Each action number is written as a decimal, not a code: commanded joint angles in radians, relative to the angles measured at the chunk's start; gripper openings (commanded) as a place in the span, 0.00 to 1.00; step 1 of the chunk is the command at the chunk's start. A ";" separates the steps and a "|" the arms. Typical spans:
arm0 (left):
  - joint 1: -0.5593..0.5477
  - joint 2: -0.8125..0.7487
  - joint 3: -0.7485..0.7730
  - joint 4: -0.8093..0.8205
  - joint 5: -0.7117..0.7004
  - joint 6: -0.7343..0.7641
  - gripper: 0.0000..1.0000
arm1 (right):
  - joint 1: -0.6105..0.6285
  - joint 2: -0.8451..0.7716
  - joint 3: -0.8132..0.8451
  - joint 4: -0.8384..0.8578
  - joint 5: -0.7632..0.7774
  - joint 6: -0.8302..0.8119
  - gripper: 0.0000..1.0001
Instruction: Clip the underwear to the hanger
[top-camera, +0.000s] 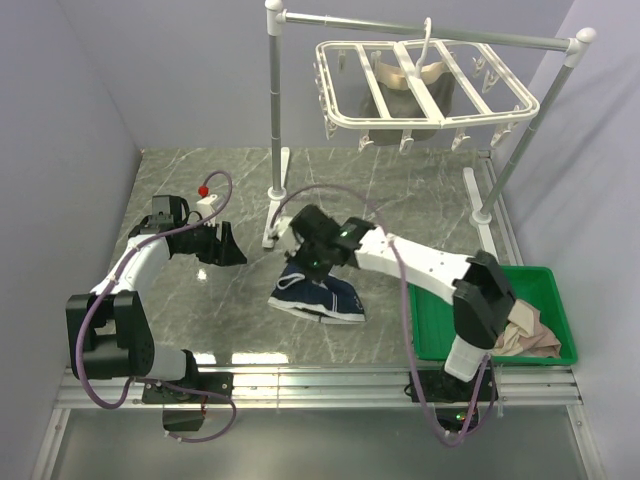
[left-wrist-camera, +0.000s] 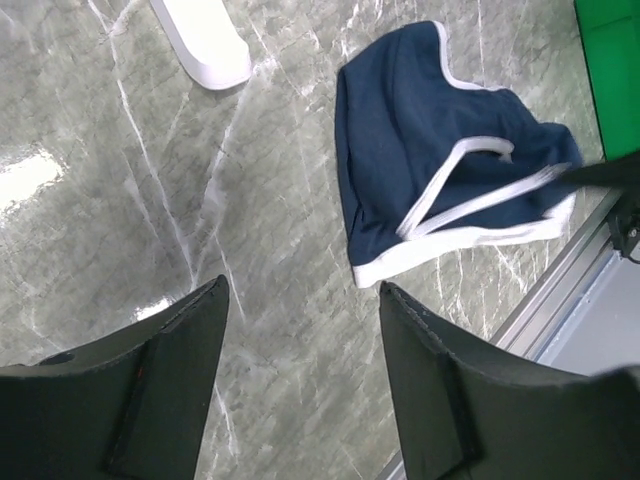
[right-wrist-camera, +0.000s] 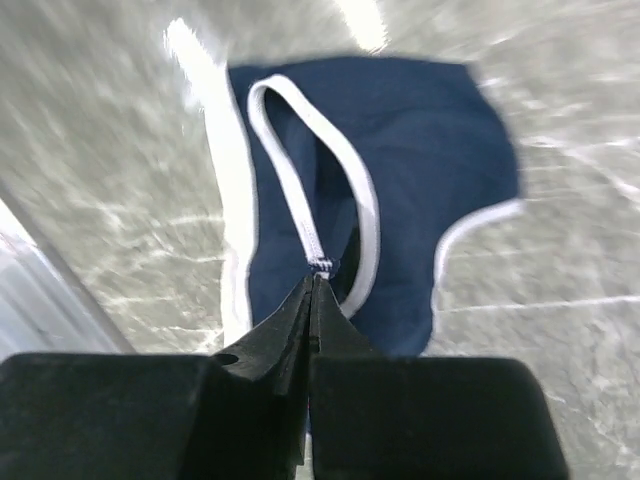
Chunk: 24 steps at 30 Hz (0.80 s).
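Note:
The leg hole's white piping is pinched in my right gripper, so it should put the underwear down and take the wide white waistband (top-camera: 342, 319) before clipping.
The navy underwear (top-camera: 320, 293) with white piping lies on the marble table (top-camera: 200, 320) near the middle, and shows in the left wrist view (left-wrist-camera: 420, 160) and the right wrist view (right-wrist-camera: 420, 170). My right gripper (right-wrist-camera: 315, 275) (top-camera: 303, 262) is shut on the underwear, pinching the white piping of a leg hole at its far edge. My left gripper (left-wrist-camera: 300, 295) (top-camera: 228, 248) hangs open over bare table to the left of the underwear, nothing between its fingers. The white hanger (top-camera: 425, 85) with its clips hangs from the rail at the back.
A white pole stand (top-camera: 275, 120) with a grey crossbar holds the hanger; its foot (left-wrist-camera: 205, 45) lies near the underwear. An olive-grey garment (top-camera: 410, 85) hangs on the frame. A green bin (top-camera: 545, 285) at the right holds a beige cloth (top-camera: 525, 335).

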 joint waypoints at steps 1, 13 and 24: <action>0.003 -0.033 0.005 0.029 0.050 -0.009 0.66 | -0.095 -0.092 0.046 -0.006 -0.111 0.078 0.00; -0.093 -0.007 0.006 0.053 -0.006 -0.009 0.59 | -0.420 -0.259 -0.244 0.084 -0.267 0.201 0.00; -0.249 -0.013 -0.018 0.112 -0.052 -0.041 0.68 | -0.431 -0.250 -0.258 0.034 -0.089 0.095 0.40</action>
